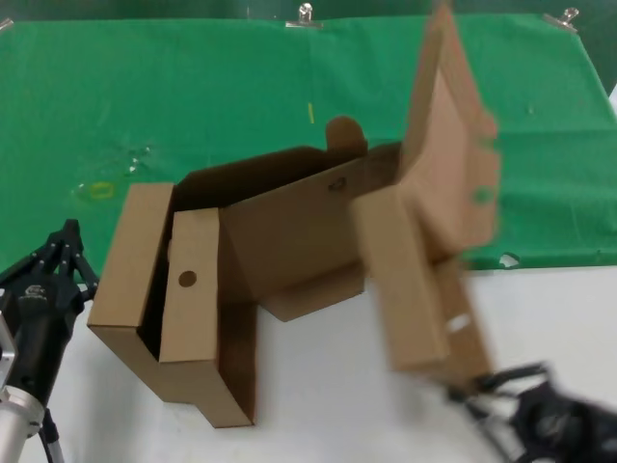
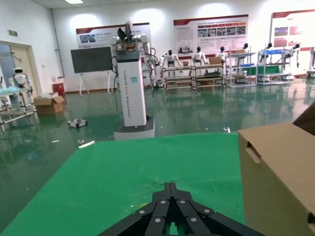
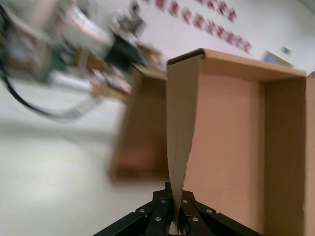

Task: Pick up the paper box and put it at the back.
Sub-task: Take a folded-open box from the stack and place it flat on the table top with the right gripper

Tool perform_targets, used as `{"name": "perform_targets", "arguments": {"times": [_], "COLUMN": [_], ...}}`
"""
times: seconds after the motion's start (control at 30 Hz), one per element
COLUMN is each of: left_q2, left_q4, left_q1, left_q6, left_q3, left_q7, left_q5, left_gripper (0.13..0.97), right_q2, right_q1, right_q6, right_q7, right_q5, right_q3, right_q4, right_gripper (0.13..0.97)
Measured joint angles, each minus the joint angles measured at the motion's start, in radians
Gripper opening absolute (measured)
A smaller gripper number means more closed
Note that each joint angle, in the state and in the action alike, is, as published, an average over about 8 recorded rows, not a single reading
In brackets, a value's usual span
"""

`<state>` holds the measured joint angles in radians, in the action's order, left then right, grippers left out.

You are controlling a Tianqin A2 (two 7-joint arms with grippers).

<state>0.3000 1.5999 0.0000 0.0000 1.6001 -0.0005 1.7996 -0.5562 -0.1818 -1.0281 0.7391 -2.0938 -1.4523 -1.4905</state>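
Next, my right gripper puts the paper box down on the green cloth [image 1: 509, 198] by its front edge, clear of the slotted boxes.
The paper box [image 1: 434, 222], a shallow brown cardboard mailer with its lid standing open, is lifted off the table at the right and tilted upright, blurred by motion. My right gripper [image 1: 465, 389] is under its lower end, shut on one thin cardboard wall. In the right wrist view the gripper [image 3: 175, 191] pinches that wall edge, with the box's open inside [image 3: 231, 147] beyond it. My left gripper [image 1: 67, 234] is shut and empty at the left, beside the other boxes. It also shows in the left wrist view [image 2: 171, 187].
Two alike brown cardboard boxes [image 1: 241, 260] slotted into each other lie in the middle-left, partly on the green cloth [image 1: 193, 96] that covers the back. One box corner [image 2: 275, 182] is close to my left gripper. The white table [image 1: 337, 386] fills the front.
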Motion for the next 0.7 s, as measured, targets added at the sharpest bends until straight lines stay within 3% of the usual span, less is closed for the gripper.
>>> {"name": "perform_targets", "arguments": {"times": [0.13,0.27,0.5,0.7], "left_q2": [0.0,0.0,0.0,0.0], "left_q4": [0.0,0.0,0.0,0.0], "left_q1": [0.0,0.0,0.0,0.0], "left_q6": [0.0,0.0,0.0,0.0], "left_q3": [0.0,0.0,0.0,0.0], "left_q7": [0.0,0.0,0.0,0.0], "left_q5": [0.0,0.0,0.0,0.0], "left_gripper": [0.143,0.143,0.143,0.143], "right_q2": [-0.047,-0.067,-0.077,-0.095], "right_q1": [0.018,0.123,0.366,0.503], "right_q6": [0.087,0.213,0.389,0.458], "right_q7": [0.005,0.03,0.086,0.077], "right_q5": [0.026,0.099,0.285,0.44], "right_q3": [0.091,0.104,-0.019,-0.162], "right_q4": [0.018,0.105,0.309,0.422], "right_gripper": [0.15,0.149,0.149,0.148]}}
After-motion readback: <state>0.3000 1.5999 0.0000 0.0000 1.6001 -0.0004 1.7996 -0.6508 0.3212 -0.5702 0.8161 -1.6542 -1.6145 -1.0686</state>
